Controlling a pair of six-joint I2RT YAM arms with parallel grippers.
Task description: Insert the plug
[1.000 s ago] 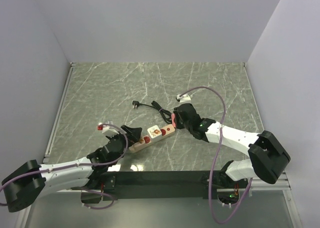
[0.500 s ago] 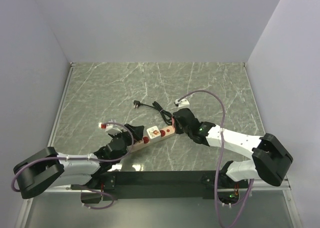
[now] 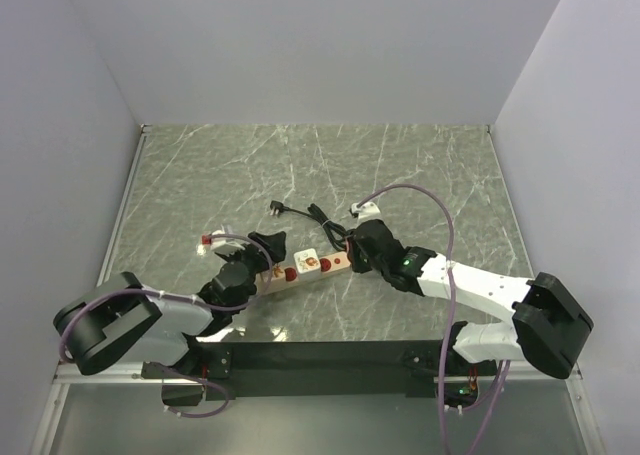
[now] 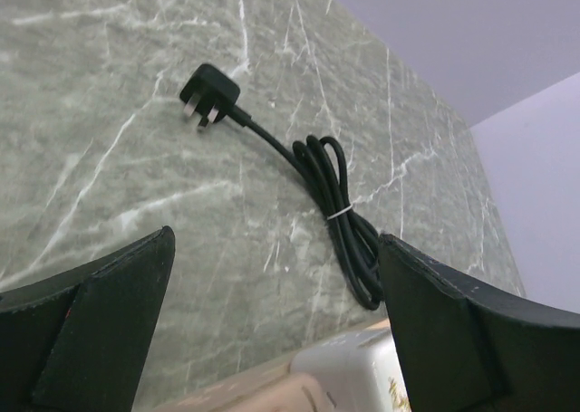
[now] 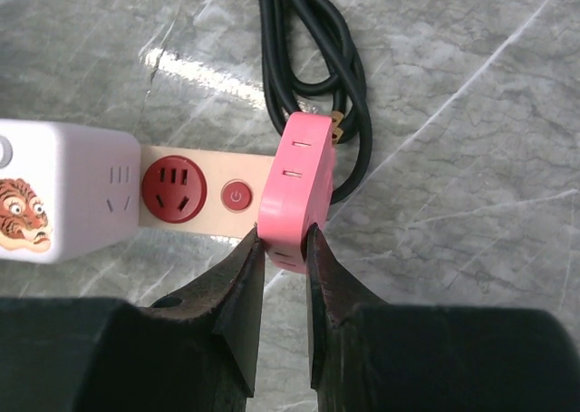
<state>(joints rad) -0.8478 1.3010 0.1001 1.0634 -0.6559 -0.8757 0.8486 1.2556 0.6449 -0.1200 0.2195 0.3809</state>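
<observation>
Next, I close my left gripper on the sides of the pink deer adapter (image 3: pixel 275 272) (image 4: pixel 283 397), next to the white cube adapter on the beige power strip.
A beige power strip (image 3: pixel 292 272) with red sockets lies at the table's front middle and carries a white cube adapter (image 3: pixel 308 263). My right gripper (image 5: pixel 284 244) is shut on a pink plug (image 5: pixel 297 172) and holds it over the right end of the strip (image 5: pixel 204 195), beside the red power button (image 5: pixel 236 196) and a free red socket (image 5: pixel 174 189). Whether its pins are in the strip is hidden. My left gripper (image 4: pixel 276 330) is open, its jaws above and just behind the strip's left end (image 4: pixel 263 396), near the white adapter (image 4: pixel 353 362).
A black three-pin plug (image 4: pixel 210 91) with a bundled black cable (image 4: pixel 340 213) lies just behind the strip; it also shows in the top view (image 3: pixel 273 208). The cable coil (image 5: pixel 308 59) touches the pink plug's far side. Purple arm cables loop over both arms.
My left gripper has moved slightly back and up, still near the strip's left end. My right gripper has shifted slightly toward the strip, keeping hold of the pink plug.
</observation>
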